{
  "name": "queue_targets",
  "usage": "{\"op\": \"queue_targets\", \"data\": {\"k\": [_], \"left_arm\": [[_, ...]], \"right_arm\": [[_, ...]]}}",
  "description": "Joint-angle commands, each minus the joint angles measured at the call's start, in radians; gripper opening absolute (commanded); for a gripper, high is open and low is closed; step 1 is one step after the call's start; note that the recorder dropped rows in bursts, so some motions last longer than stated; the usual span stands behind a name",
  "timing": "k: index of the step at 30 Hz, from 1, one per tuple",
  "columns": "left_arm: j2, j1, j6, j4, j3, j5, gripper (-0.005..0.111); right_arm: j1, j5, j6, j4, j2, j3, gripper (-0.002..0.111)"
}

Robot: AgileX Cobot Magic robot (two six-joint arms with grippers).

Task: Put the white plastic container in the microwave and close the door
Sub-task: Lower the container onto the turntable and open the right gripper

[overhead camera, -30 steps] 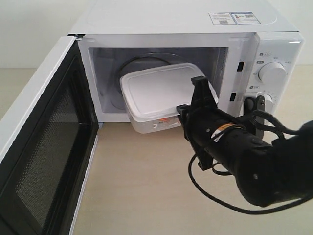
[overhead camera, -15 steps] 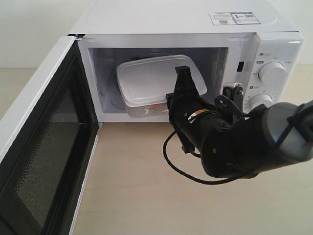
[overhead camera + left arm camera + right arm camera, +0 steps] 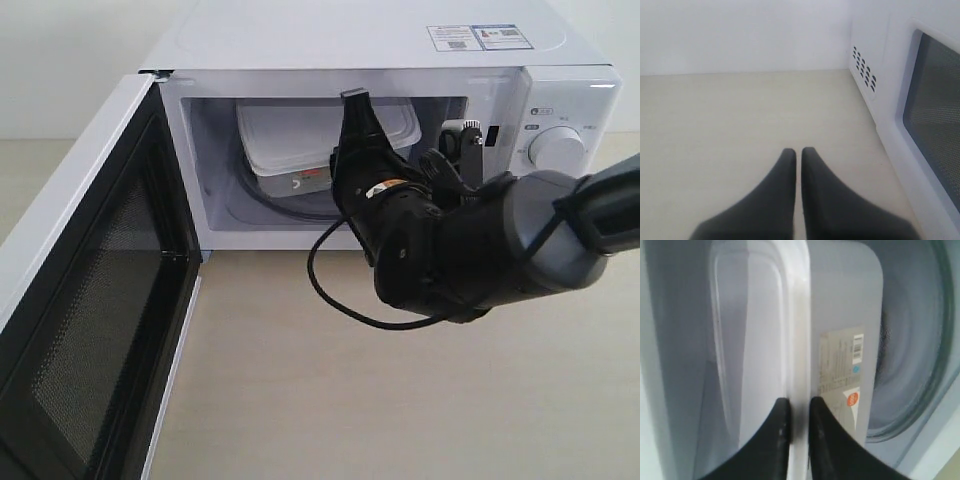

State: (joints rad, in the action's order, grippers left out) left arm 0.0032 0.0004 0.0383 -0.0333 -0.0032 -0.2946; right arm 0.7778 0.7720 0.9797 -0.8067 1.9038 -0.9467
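I will set the white plastic container on the glass turntable inside the microwave (image 3: 334,175) using my right gripper.
The white plastic container (image 3: 290,140) is inside the cavity of the white microwave (image 3: 560,90), held a little above the glass turntable (image 3: 300,210). My right gripper (image 3: 352,140) reaches through the opening and is shut on the container's lid rim. In the right wrist view that gripper (image 3: 800,407) has its black fingers clamping the rim of the container (image 3: 840,305), the label beside them and the turntable (image 3: 920,365) beyond. The door (image 3: 80,310) stands swung wide open at the left. My left gripper (image 3: 798,155) is shut and empty over the table, next to the door (image 3: 935,110).
The control panel with its knob (image 3: 556,148) is right of the cavity, close to my right arm's wrist. A black cable (image 3: 345,300) loops under the arm. Light wooden tabletop (image 3: 330,400) stretches in front of the microwave.
My right gripper has carried the container from the cavity's front edge up and deeper into the microwave. The arm followed it inward. The door has not moved.
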Motion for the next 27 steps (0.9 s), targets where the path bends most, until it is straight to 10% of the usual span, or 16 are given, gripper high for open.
{"op": "queue_targets", "data": {"k": [1,27], "left_arm": [[-0.003,0.005,-0.004,-0.005,0.003,-0.002,0.004],[-0.003,0.005,-0.004,-0.005,0.003,-0.002,0.004]], "right_arm": [[0.0,-0.037,-0.013,-0.047,0.032,-0.042,0.0],[-0.015,0.008,-0.055,-0.043,0.063,-0.046,0.007]]}}
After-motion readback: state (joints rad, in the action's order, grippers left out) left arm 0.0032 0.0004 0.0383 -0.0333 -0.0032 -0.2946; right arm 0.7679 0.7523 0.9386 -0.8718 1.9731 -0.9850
